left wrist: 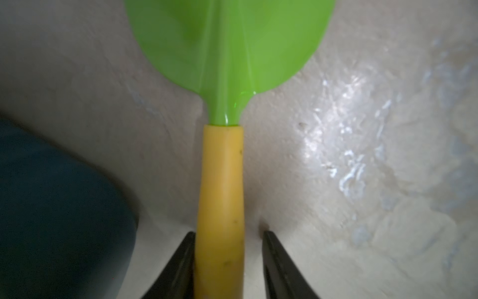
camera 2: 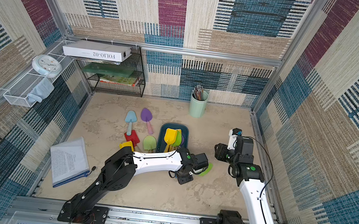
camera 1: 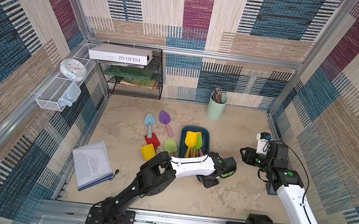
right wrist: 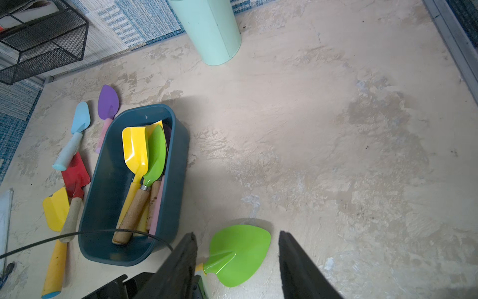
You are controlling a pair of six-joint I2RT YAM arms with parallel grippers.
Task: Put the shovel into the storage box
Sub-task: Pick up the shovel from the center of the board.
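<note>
My right gripper needs to grip the bright green blade's side edge (right wrist: 251, 275) next, because my left gripper is at the yellow handle of the shovel.
A shovel with a bright green blade (left wrist: 227, 46) and a yellow handle (left wrist: 222, 194) lies flat on the table, just right of the storage box's near end. Its blade also shows in the right wrist view (right wrist: 240, 256) and in a top view (camera 2: 205, 169). My left gripper (left wrist: 227, 234) straddles the handle: one finger touches it and a narrow gap remains at the other. The storage box (camera 1: 196, 130) (right wrist: 103, 181) is a dark teal tub holding several shovels. My right gripper (right wrist: 236, 234) (camera 1: 243, 153) hangs open and empty to the right.
Left of the box, loose shovels lie on the table: light blue (camera 1: 150, 120), purple (camera 1: 164, 117), red (camera 1: 153, 139), yellow (camera 1: 148, 151), pale green (camera 1: 171, 146). A mint cup (camera 1: 216, 107) stands at the back. A document pouch (camera 1: 92, 164) lies front left.
</note>
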